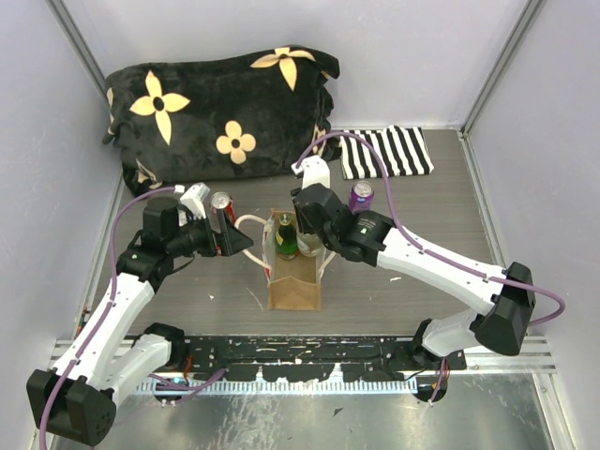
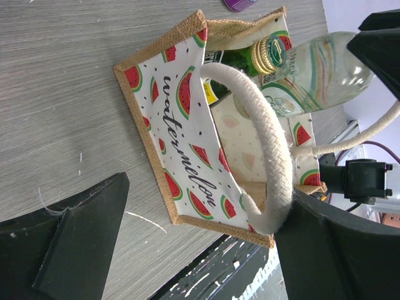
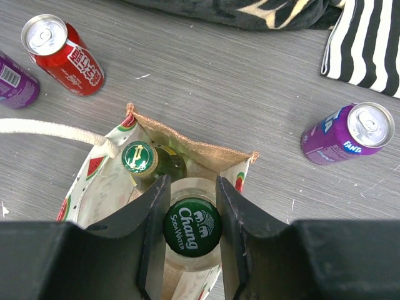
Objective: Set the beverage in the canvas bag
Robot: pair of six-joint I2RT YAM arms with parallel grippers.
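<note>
My left gripper should move to the red can next and close around its upper end (image 1: 221, 202), below the silver top.
The canvas bag (image 1: 293, 284) stands mid-table, its watermelon-print front (image 2: 187, 144) towards my left gripper. A green bottle (image 1: 286, 236) with a gold-rimmed cap (image 3: 139, 157) stands inside it. My right gripper (image 3: 192, 184) is shut on the neck of a clear Chang soda water bottle (image 3: 192, 226) and holds it in the bag's mouth, the top sticking out (image 2: 312, 72). My left gripper (image 2: 209, 187) is open at the bag's left side. One cream handle (image 2: 262, 137) loops onto one of its fingers, and the other finger is apart from the bag.
A red can (image 1: 221, 208) stands left of the bag, next to my left gripper. A purple can (image 1: 361, 197) stands to the right behind my right arm, and another purple can (image 3: 15, 81) by the red one. A striped cloth (image 1: 386, 152) and black flowered cushion (image 1: 220, 108) lie at the back.
</note>
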